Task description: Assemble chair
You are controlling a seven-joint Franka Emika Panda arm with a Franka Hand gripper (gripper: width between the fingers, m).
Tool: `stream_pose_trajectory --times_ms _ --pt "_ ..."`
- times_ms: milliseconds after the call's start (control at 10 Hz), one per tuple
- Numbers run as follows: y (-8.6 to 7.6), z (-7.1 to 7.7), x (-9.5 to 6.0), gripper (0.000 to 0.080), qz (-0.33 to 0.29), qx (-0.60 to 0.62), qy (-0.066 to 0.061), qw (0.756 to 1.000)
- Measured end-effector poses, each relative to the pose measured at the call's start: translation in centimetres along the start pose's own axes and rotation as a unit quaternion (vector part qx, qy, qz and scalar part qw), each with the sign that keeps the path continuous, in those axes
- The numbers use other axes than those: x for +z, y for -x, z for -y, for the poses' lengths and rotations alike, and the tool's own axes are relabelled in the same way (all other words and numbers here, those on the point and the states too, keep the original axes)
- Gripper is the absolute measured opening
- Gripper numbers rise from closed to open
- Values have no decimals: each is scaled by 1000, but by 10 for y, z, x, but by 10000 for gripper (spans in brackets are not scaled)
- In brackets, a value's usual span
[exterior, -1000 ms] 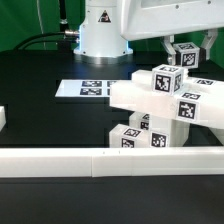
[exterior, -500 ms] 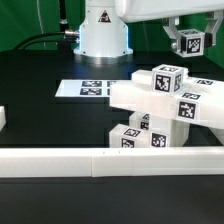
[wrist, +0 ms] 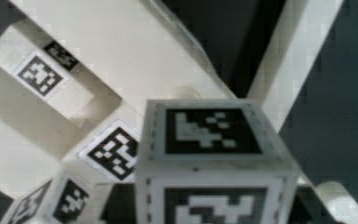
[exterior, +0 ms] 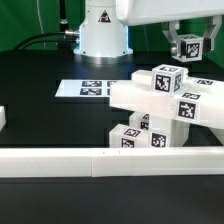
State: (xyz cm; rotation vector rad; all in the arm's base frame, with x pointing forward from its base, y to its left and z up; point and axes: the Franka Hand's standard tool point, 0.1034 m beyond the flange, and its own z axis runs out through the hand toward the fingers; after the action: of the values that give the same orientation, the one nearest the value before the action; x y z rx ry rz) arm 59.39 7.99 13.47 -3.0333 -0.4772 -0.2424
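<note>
The robot's gripper should release the small tagged white block, now held above and just behind the chair, on the chair's white panel (exterior: pixel 183 64) (wrist: pixel 204 148), just behind the upper tagged block.
My gripper (exterior: pixel 190 47) hangs at the upper part of the exterior view's right, shut on a small white square chair leg (exterior: pixel 189 43) that shows a black-and-white tag. It holds the leg in the air above and just behind the partly built chair (exterior: pixel 160 105), a stack of glossy white tagged panels and blocks. In the wrist view the held leg (wrist: pixel 208 150) fills the foreground between my fingers, and one finger (wrist: pixel 336 195) shows beside it. Below the leg lie the chair's white panels and bars (wrist: pixel 87 90).
A long low white rail (exterior: pixel 100 160) runs across the front of the black table, with a short end piece (exterior: pixel 3 118) at the exterior view's left. The marker board (exterior: pixel 95 88) lies flat in front of the arm's base (exterior: pixel 100 35).
My gripper has lifted the leg up and slightly toward the exterior view's right, away from the chair's top block. The chair has not moved.
</note>
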Motion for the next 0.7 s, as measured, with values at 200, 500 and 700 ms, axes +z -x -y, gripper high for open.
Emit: stream_pose_trajectory --times_ms 200,500,700 --pt "-1 -2 3 284 -4 -15 2 1000" --pt "0 -3 5 284 -3 -13 2 1000" --pt "4 -4 9 284 1 -16 2 1000"
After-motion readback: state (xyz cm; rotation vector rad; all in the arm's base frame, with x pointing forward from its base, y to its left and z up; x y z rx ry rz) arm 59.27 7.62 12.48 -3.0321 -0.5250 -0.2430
